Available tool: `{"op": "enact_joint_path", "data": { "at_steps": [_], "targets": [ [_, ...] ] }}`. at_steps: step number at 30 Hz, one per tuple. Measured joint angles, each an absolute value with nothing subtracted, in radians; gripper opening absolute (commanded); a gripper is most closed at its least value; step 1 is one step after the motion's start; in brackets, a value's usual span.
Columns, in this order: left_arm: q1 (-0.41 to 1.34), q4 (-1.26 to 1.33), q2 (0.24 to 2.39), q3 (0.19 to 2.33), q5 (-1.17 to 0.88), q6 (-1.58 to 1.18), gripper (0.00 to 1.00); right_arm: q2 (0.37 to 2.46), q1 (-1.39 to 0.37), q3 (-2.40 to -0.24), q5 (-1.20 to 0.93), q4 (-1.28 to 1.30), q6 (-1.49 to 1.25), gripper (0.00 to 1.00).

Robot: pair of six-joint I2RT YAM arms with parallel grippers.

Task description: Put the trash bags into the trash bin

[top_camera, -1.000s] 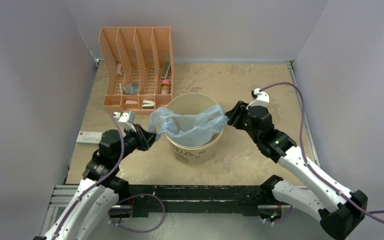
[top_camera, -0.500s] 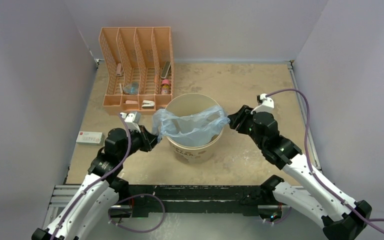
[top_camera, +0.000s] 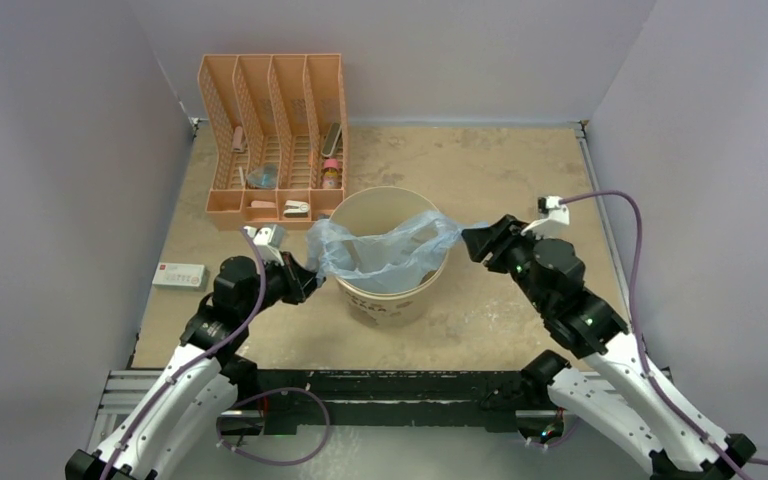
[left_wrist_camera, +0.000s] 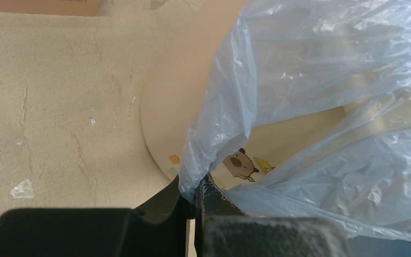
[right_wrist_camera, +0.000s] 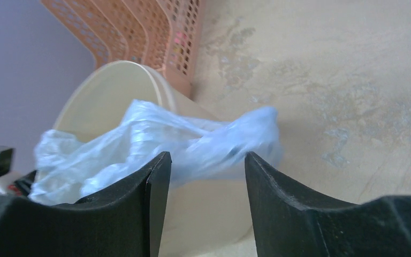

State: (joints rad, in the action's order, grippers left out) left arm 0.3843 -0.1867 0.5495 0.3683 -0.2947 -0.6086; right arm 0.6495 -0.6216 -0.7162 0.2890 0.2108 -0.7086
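Note:
I see the bag's loose end lying in a narrow fold over the bin's rim, so I need to take the loose end's near edge (top_camera: 442,254) with my right gripper and spread it wider past the bin's rim.
The light-blue trash bag (top_camera: 385,250) lies stretched across the mouth of the cream trash bin (top_camera: 390,300) and hangs over its left and right rims. My left gripper (top_camera: 305,278) is shut on the bag's left edge beside the bin; in the left wrist view the film (left_wrist_camera: 278,80) is pinched between the closed fingers (left_wrist_camera: 195,195), with the bin's printed wall (left_wrist_camera: 176,107) behind. My right gripper (top_camera: 472,243) is open just right of the bin; in the right wrist view its fingers (right_wrist_camera: 158,176) stand apart and the bag's end (right_wrist_camera: 225,142) hangs loose over the bin (right_wrist_camera: 107,91).
An orange mesh file organizer (top_camera: 272,140) with small items stands behind and left of the bin. A small white box (top_camera: 180,275) lies near the table's left edge. Grey walls enclose the table on three sides.
My right gripper has opened, let go of the bag's right end and drawn back to the right. The left gripper has stayed shut on the bag, shifting slightly toward the bin.

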Motion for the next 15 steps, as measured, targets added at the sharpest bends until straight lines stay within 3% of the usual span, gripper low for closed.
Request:
{"op": "enact_joint_path", "data": {
  "at_steps": [1, 4, 6, 7, 12, 15],
  "targets": [
    [0.384, -0.188, 0.548, 0.368, -0.294, -0.609, 0.0, 0.627, -0.622, -0.721, 0.289, 0.213, -0.71, 0.52],
    [0.384, -0.191, 0.541, 0.368, -0.294, -0.609, 0.0, 0.579, -0.622, -0.731, 0.278, 0.223, -0.713, 0.19],
    [0.384, -0.197, 0.536, 0.369, -0.295, -0.608, 0.0, 0.553, -0.622, -0.734, 0.265, 0.232, -0.714, 0.08],
    [0.384, -0.201, 0.533, 0.37, -0.295, -0.608, 0.0, 0.546, -0.622, -0.734, 0.257, 0.236, -0.714, 0.07],
    [0.384, -0.219, 0.53, 0.397, -0.294, -0.601, 0.0, 0.546, -0.622, -0.734, 0.233, 0.286, -0.715, 0.33],
    [0.384, -0.228, 0.528, 0.415, -0.294, -0.591, 0.0, 0.562, -0.622, -0.745, 0.241, 0.314, -0.719, 0.43]
  ]
}}
